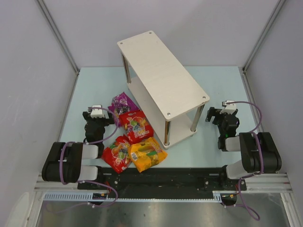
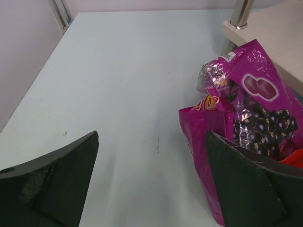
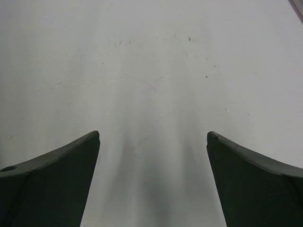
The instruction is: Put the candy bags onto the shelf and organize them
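I need to close my left gripper on the side edge [image 1: 124,124], facing away from the shelf, of the red bag next to the purple bag.
The shelf [image 1: 161,75] stands slantwise mid-table, its two pale boards bare. Four candy bags lie bunched at its left front: a purple one [image 1: 124,103], a red one [image 1: 136,126] below it, a second red one [image 1: 117,153] and an orange-yellow one [image 1: 147,153] nearest the arm bases. My left gripper [image 1: 98,118] sits open just left of the purple bag. In the left wrist view that gripper [image 2: 152,135] holds nothing, and the purple bag [image 2: 255,104] lies against its right finger. My right gripper [image 1: 220,116] is open over bare table right of the shelf, empty in its wrist view [image 3: 153,134].
The shelf's lower board [image 2: 279,33] and a metal leg [image 2: 240,14] show at the top right of the left wrist view. Grey walls enclose the pale table [image 1: 94,85] on three sides. The black base rail [image 1: 161,177] runs along the near edge.
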### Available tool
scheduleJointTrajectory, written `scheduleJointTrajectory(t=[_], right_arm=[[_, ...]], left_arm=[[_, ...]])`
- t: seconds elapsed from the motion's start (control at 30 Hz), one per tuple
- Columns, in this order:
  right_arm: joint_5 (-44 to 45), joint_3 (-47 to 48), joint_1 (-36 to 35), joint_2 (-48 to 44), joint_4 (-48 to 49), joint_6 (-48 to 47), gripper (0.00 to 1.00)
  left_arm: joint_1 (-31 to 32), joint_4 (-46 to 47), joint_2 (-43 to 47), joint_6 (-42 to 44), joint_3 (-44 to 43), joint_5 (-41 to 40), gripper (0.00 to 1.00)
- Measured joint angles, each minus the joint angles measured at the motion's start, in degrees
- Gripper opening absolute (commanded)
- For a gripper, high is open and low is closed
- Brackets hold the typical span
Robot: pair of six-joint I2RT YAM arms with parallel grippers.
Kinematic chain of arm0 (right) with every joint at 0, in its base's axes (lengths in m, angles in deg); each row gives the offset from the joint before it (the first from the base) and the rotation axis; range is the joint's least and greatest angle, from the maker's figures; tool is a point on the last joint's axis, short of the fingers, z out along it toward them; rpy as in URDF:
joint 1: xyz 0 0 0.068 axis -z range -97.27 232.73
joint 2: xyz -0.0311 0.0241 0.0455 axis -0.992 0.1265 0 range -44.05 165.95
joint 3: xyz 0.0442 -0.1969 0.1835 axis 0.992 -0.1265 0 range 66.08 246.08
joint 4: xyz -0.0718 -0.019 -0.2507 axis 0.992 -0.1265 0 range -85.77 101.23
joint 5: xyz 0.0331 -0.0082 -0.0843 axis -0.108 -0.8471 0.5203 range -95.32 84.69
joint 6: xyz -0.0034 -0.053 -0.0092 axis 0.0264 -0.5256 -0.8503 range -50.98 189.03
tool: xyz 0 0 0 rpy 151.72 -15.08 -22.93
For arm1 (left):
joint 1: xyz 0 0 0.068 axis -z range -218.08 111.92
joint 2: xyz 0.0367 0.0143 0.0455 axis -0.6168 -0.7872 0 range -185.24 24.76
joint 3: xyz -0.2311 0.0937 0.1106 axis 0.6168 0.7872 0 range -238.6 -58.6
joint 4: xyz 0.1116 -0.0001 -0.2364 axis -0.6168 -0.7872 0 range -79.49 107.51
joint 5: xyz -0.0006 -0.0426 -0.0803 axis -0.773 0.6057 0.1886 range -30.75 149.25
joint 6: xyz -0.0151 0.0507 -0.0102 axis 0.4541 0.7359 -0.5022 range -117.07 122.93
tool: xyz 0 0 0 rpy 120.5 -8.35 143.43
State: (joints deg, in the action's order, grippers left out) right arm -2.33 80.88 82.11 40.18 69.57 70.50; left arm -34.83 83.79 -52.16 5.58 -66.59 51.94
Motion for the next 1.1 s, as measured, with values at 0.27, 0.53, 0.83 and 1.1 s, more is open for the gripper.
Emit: scheduleJointTrajectory(t=[0.27, 0.53, 0.83, 1.1], right_arm=[[0.0, 0.0, 0.0, 0.0, 0.0, 0.0, 1.00], [2.7, 6.3, 0.0, -8.8, -13.9, 1.8, 1.00], [8.5, 18.6, 0.0, -23.1, -26.0, 10.0, 1.00], [4.2, 32.0, 0.2, -31.1, -40.0, 16.5, 1.00]], left_arm=[[0.0, 0.0, 0.0, 0.0, 0.0, 0.0, 1.00], [0.2, -7.2, 11.0, -3.1, 0.0, -7.7, 1.00], [0.4, -30.3, 25.7, -11.8, -16.5, -11.6, 1.00], [0.5, -47.6, 27.6, -19.1, -23.6, -8.7, 1.00]])
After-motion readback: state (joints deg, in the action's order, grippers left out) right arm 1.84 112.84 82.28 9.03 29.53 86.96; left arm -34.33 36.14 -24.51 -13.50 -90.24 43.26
